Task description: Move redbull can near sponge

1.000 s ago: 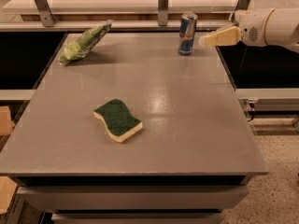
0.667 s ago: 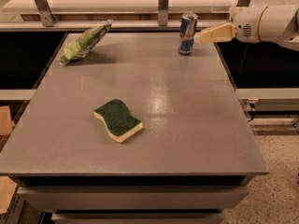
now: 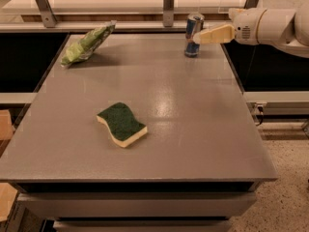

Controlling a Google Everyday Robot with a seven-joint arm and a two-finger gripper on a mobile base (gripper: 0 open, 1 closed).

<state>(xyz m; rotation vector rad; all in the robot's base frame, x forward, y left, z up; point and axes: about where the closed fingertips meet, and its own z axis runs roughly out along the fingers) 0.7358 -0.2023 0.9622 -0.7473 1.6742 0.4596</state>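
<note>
I need to grip the upper half of the redbull can (image 3: 194,28), just above its middle.
The redbull can (image 3: 192,29), slim, blue and silver, stands upright near the far right corner of the grey table (image 3: 203,129). My gripper (image 3: 199,36) comes in from the right at mid-height of the can, and its pale tip overlaps the can's right side. The white arm (image 3: 270,25) stretches off to the right edge. The sponge (image 3: 121,123), dark green on top with pale yellow foam below, lies flat left of the table's middle, far from the can and nearer the front.
A light green snack bag (image 3: 87,43) lies at the far left corner of the table. Metal posts (image 3: 168,4) and a pale shelf stand just behind the table. The table's right edge drops to a speckled floor (image 3: 285,178).
The gripper has moved left toward the redbull can, and its tip now overlaps the can's right side. The can, sponge and bag have not moved.
</note>
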